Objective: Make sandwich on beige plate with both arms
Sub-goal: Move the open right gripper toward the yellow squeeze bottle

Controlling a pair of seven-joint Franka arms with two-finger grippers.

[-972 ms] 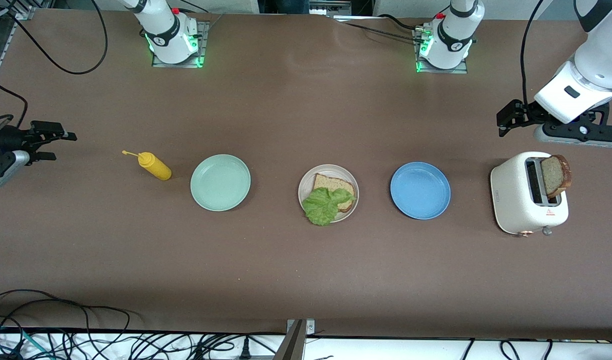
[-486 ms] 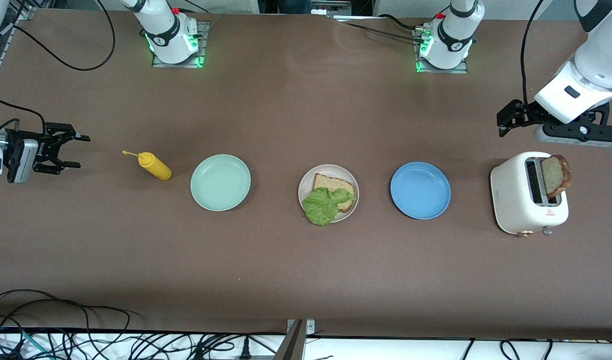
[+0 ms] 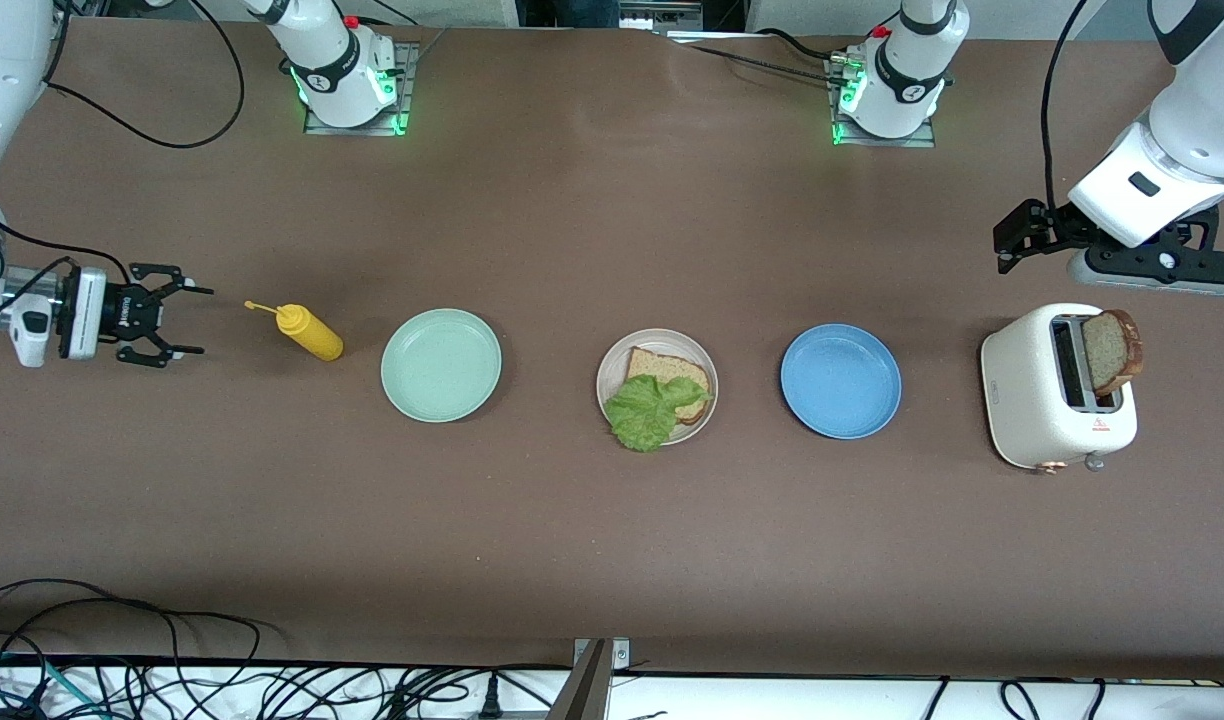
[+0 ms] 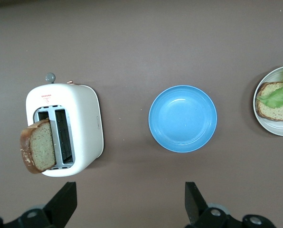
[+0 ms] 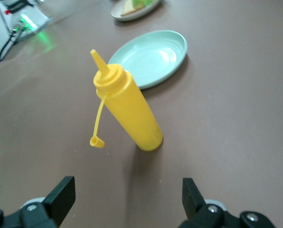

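My right gripper is going to grab the lower body (image 3: 319, 338) (image 5: 143, 130) of the yellow squeeze bottle. It will close near the bottle's bottom, away from the cap.
The beige plate (image 3: 617, 362) sits mid-table with one bread slice (image 3: 672, 372) on it and a green lettuce leaf (image 3: 650, 412) lying over that slice. The second bread slice (image 3: 1112, 352) stands tilted in the white toaster (image 3: 1032, 400) at the left arm's end of the table. My left gripper (image 3: 1157, 265) hovers open and empty over the table beside the toaster; its wrist view shows the toaster slice (image 4: 39, 152). My right gripper (image 3: 187, 320) is open and empty, low, pointing at a yellow squeeze bottle (image 3: 312, 333) a short way off.
A mint-green plate (image 3: 440, 365) lies between the bottle and the beige plate. A blue plate (image 3: 840, 380) lies between the beige plate and the toaster. The bottle's cap (image 5: 97, 142) hangs on its strap. Cables run along the table's near edge.
My right gripper has moved in from the table's end toward the yellow bottle and now points at it. The left arm has not moved.
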